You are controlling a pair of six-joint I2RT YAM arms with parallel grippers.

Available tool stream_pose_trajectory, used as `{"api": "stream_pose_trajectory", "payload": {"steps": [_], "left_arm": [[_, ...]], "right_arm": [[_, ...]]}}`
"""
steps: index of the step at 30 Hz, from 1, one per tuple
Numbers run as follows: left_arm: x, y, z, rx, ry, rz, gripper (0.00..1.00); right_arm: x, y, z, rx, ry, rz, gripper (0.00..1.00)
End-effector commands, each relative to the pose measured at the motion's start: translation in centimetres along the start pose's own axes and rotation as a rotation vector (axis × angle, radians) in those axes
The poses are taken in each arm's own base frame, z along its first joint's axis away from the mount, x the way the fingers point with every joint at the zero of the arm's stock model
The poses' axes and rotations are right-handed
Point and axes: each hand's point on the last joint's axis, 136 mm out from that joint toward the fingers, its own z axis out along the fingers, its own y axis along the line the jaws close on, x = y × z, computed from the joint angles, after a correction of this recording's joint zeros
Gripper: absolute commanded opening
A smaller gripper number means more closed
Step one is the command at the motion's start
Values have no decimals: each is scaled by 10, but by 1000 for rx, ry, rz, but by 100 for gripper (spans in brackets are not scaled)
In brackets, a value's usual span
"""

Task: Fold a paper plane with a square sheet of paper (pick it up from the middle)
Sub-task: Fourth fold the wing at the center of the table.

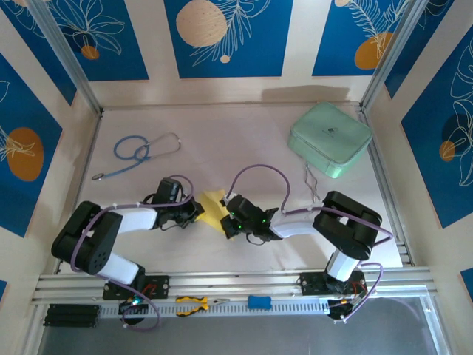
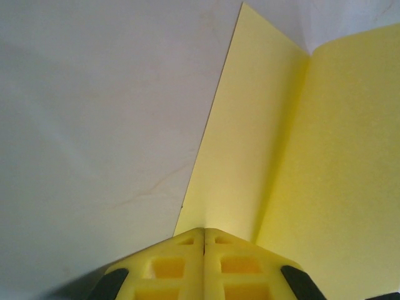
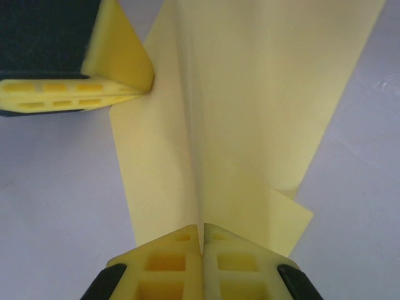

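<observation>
The side flap is under my left gripper, away from the raised fold, so next my left gripper opens, moves over and pinches the upright fold (image 3: 185,62).
The pale-yellow sheet of paper (image 1: 213,207) is held mid-table between both grippers, folded into a rough paper plane form with a raised centre crease. My left gripper (image 1: 198,209) is shut on its left edge. In the left wrist view the closed jaws (image 2: 204,232) meet the paper (image 2: 250,156), which rises away with a crease to the right. My right gripper (image 1: 228,222) is shut on the upright crease. In the right wrist view the paper (image 3: 250,125) enters the closed jaws (image 3: 201,240), and the left gripper's shut tips press on top of the paper's edge at the upper left.
A mint-green case (image 1: 329,138) sits at the back right, with a thin metal tool (image 1: 312,183) in front of it. A blue stethoscope (image 1: 140,151) lies at the back left. Yellow-handled pliers (image 1: 194,303) and a blue block (image 1: 259,302) rest on the front rail.
</observation>
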Motion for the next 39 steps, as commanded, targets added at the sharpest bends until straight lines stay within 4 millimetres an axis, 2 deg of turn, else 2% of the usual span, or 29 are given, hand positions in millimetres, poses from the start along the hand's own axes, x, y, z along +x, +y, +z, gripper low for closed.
{"api": "stream_pose_trajectory", "payload": {"steps": [1,10,17,20,25,31,33,35,39], "left_arm": [[-2,28,-6,-101,-57,-51,0],[-1,31,-12,-97,-90,-59,0],[-4,13,-11,-38,-78,-19,1],[-5,0,-15,-2,-83,24,14],[-8,-19,-33,1,-105,110,44],[-10,-37,-43,14,-109,180,63],[-10,-42,-44,26,-101,200,77],[-8,-49,-43,48,-79,212,81],[-7,-54,-39,57,-51,198,81]], "right_arm": [[13,0,-5,-5,49,24,5],[23,6,4,-44,99,70,5],[14,16,5,-83,80,29,5],[9,17,1,-50,57,-64,5],[2,14,-2,20,36,-267,5],[-16,7,-10,68,-38,-461,6],[-21,9,-13,68,-61,-502,8],[-24,10,-14,66,-76,-527,8],[-26,15,-14,50,-93,-550,8]]}}
